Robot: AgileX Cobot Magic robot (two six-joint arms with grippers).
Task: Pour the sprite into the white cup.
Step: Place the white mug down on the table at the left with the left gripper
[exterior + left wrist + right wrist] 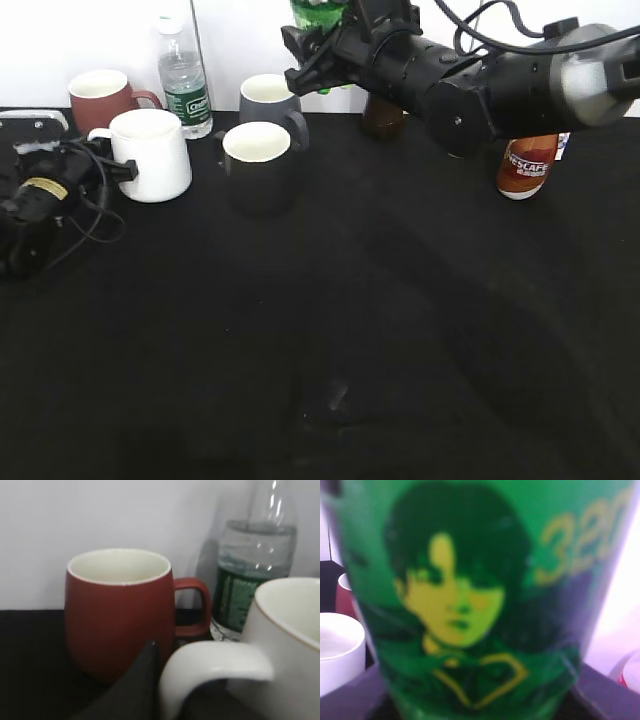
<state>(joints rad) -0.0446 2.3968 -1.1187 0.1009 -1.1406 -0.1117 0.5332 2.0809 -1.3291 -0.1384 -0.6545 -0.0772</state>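
The robot's right gripper should put the sprite down on the black table (pixel 384 191) in front of the brown bottle.
The sprite (pixel 318 14) is a green bottle at the back middle, its top cut off by the frame edge. My right gripper (pixel 312 55) reaches across and is closed around it. The bottle's green-yellow label (pixel 470 605) fills most of the right wrist view, with the fingers showing at both lower corners. The white cup (pixel 152 158) stands at the left. My left gripper (pixel 118 168) is at its handle. In the left wrist view a dark finger (pixel 147 680) presses against the white handle (pixel 210 665), with the cup's body (pixel 290 630) at the right.
A red mug (pixel 100 98) and a clear water bottle (pixel 184 80) stand behind the white cup. A grey mug (pixel 270 100) and a black mug (pixel 258 165) stand in the middle. A Nescafe bottle (pixel 527 168) stands at the right, and a brown bottle (pixel 382 115) stands behind the right arm.
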